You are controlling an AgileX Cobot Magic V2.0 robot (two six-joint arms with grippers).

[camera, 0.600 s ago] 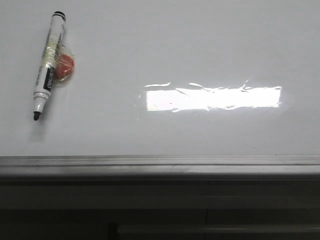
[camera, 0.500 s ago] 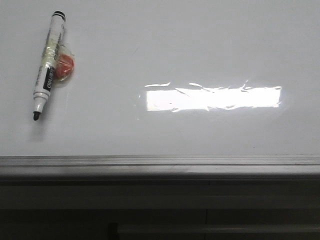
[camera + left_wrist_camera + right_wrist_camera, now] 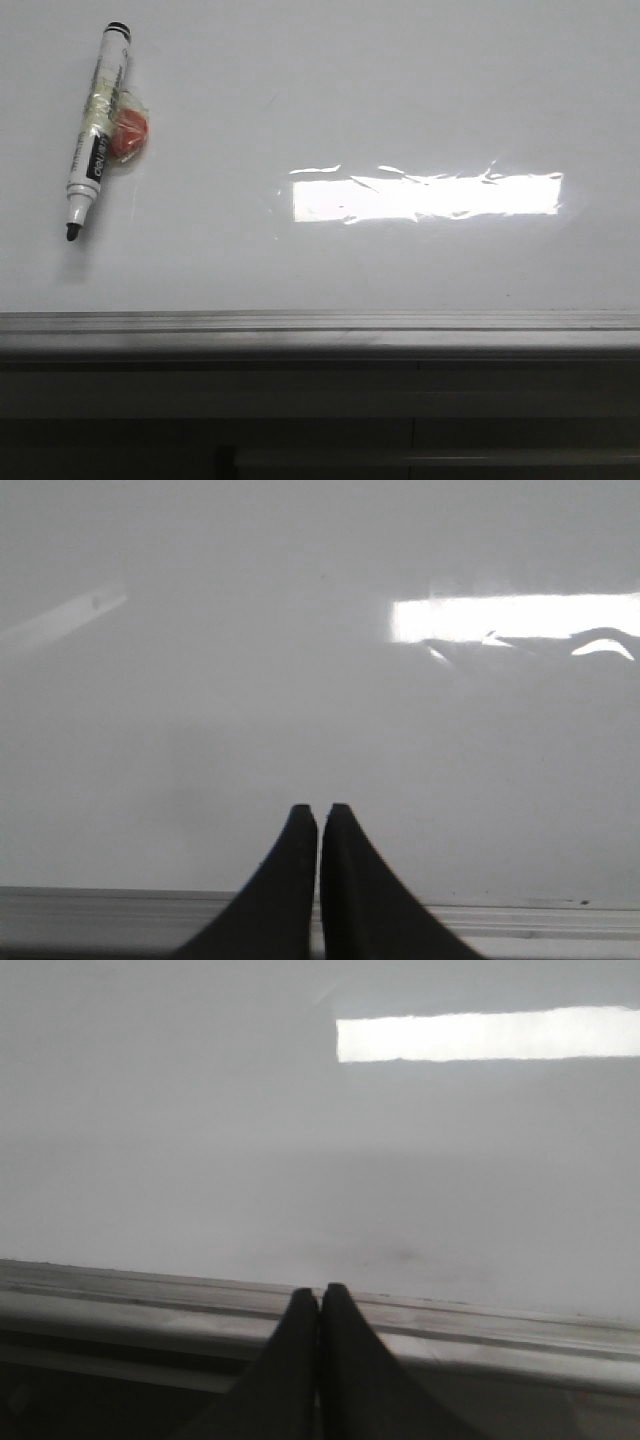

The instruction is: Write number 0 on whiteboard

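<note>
The robot's left gripper should close on the black label (image 3: 97, 159) of the white marker, between the marker's red round piece and its black tip.
The whiteboard (image 3: 330, 90) fills the front view, glossy white and bare of any drawn mark; no number 0 shows on it. A white marker (image 3: 96, 130) with a black tip lies uncapped at its far left, tip toward the near edge, with a red round piece (image 3: 128, 136) taped to its side. Neither arm appears in the front view. My left gripper (image 3: 319, 810) is shut and empty over the board just inside its near edge. My right gripper (image 3: 320, 1290) is shut and empty above the grey edge strip (image 3: 450, 1325).
A bright rectangular glare (image 3: 425, 195) lies on the board right of centre. The grey metal edge strip (image 3: 320, 322) runs along the near side, with a dark ledge (image 3: 320, 400) below it.
</note>
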